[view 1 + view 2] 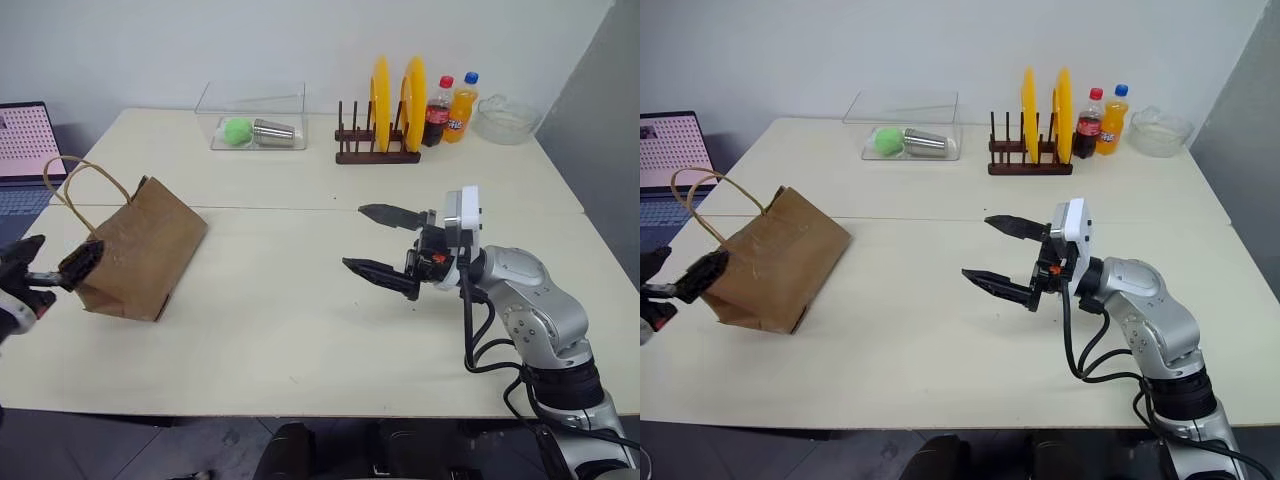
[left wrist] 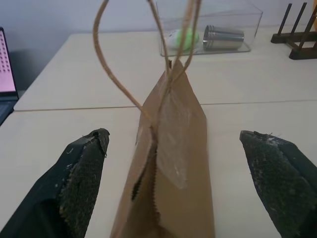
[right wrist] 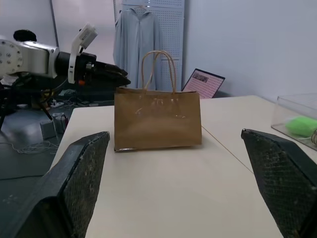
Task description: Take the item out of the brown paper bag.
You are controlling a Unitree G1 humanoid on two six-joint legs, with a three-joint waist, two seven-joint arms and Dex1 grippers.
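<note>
The fingers of my left gripper should next move up to the brown paper bag's cord handles (image 1: 66, 190) (image 2: 187, 25) and close there, above the bag's pinched top.
The brown paper bag (image 1: 140, 250) stands on the left part of the table (image 1: 300, 300), with its cord handles (image 1: 75, 185) up and its top pinched narrow. The item is hidden. My left gripper (image 1: 50, 262) is open at the bag's narrow left end. Both fingers are clear of the bag's edge. In the left wrist view the bag (image 2: 171, 163) sits end-on between the spread fingers (image 2: 81, 178). My right gripper (image 1: 353, 237) hovers open over the table's middle, pointing at the bag (image 3: 157, 119) from well to its right.
Along the back edge are a clear box (image 1: 250, 120) holding a green ball and a metal cup, a rack with yellow plates (image 1: 385, 110), two soda bottles (image 1: 450, 108) and a glass bowl (image 1: 505, 118). A laptop (image 1: 25, 140) sits beyond the left edge.
</note>
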